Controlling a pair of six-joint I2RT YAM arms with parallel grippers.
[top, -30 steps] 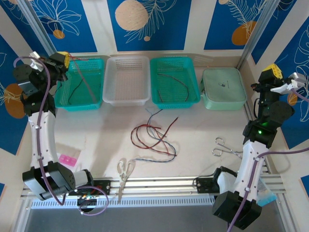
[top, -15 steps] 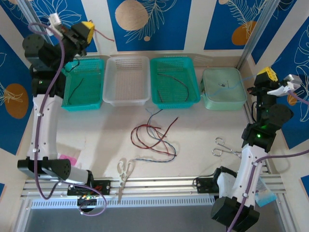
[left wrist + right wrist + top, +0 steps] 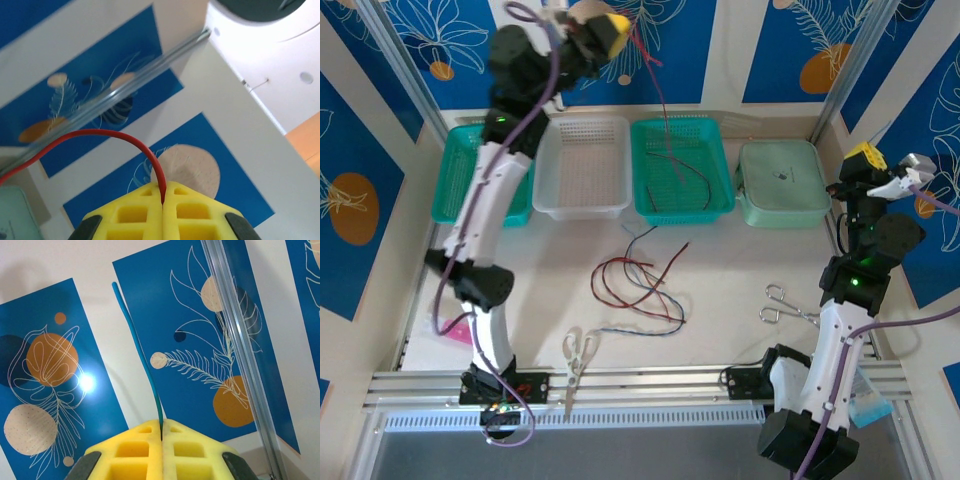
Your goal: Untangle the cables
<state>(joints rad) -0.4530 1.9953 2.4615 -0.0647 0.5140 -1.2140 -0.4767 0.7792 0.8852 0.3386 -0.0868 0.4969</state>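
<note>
Next, my left gripper releases the red cable inside the teal basket (image 3: 682, 182) next to the mint box with the lid.
A tangle of red, black and blue-grey cables (image 3: 640, 285) lies on the table's middle. My left gripper (image 3: 610, 22) is raised high at the back, above the baskets, shut on a red cable (image 3: 660, 100) that hangs down toward the right teal basket (image 3: 720, 195). In the left wrist view the red cable (image 3: 100, 134) arcs out from between the closed yellow pads (image 3: 135, 215). My right gripper (image 3: 865, 155) is held up at the right side. In the right wrist view it is shut on a thin blue cable (image 3: 137, 345) rising from its pads (image 3: 190, 450).
A left teal basket (image 3: 455, 200), a white basket (image 3: 582, 205) and a mint lidded box (image 3: 782, 182) line the back. The right teal basket holds a red cable (image 3: 695, 180). Scissors (image 3: 580, 352) lie near the front, metal forceps (image 3: 788, 305) at the right, a pink item (image 3: 455, 330) at the left.
My left arm has swung up and to the right from the left teal basket, carrying the red cable over toward the right teal basket. The right gripper has dipped slightly.
</note>
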